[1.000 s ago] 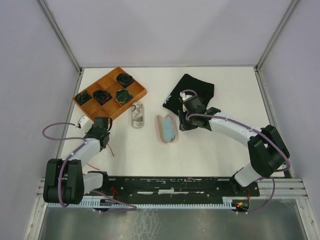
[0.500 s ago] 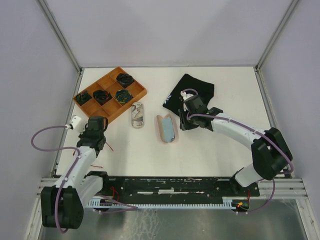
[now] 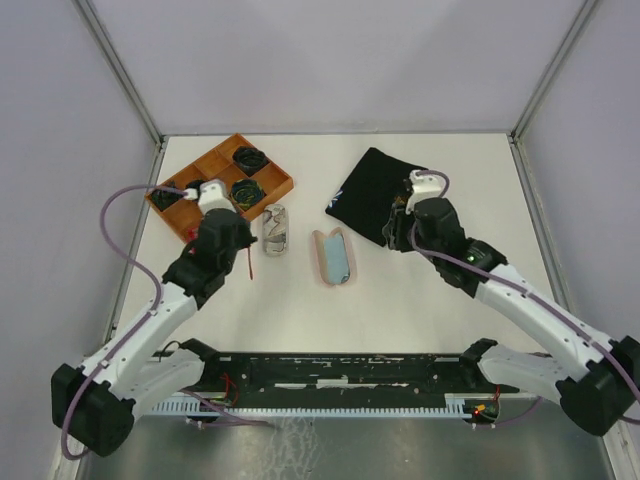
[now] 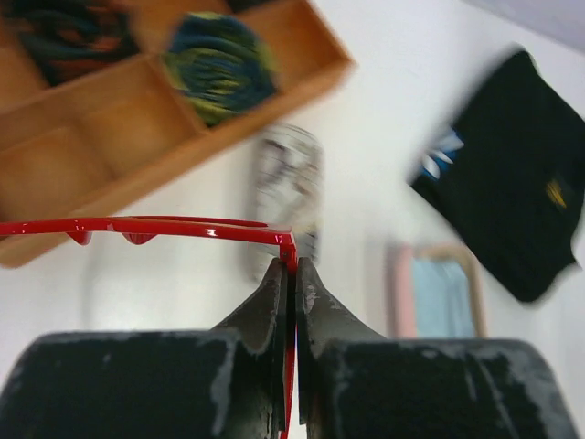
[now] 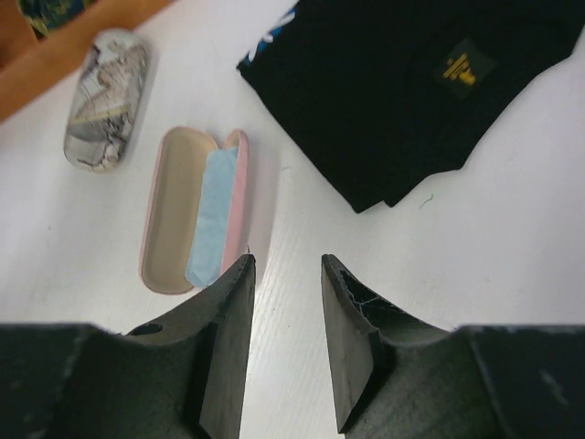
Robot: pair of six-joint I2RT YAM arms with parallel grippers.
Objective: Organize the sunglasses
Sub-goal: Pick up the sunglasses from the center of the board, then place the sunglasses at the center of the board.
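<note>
My left gripper needs to put the red sunglasses down and let go on the bare table (image 3: 394, 297) next to the pink case, nearer than the black cloth.
The red sunglasses (image 4: 146, 226) hang from my left gripper (image 4: 292, 265), which is shut on one thin red arm by the hinge; the frame stretches out to the left. From above only a red sliver of the sunglasses (image 3: 248, 264) shows below the left gripper (image 3: 242, 250), between the wooden tray and the grey case. My right gripper (image 5: 288, 265) is open with nothing between its fingers, above bare table between the pink case (image 5: 192, 224) and the black cloth (image 5: 411, 91). In the top view the right gripper (image 3: 392, 235) sits at the cloth's near edge.
The pink case (image 3: 335, 257) lies open at table centre with a blue cloth inside. The grey patterned case (image 3: 275, 230) lies shut to its left. A wooden tray (image 3: 275, 185) with dark coiled items stands at the back left. The black cloth (image 3: 378, 190) lies at the back right.
My left gripper has shut on the red sunglasses and carried them up and right, toward the tray and grey case. The right arm has drawn back from the pink case toward the cloth.
</note>
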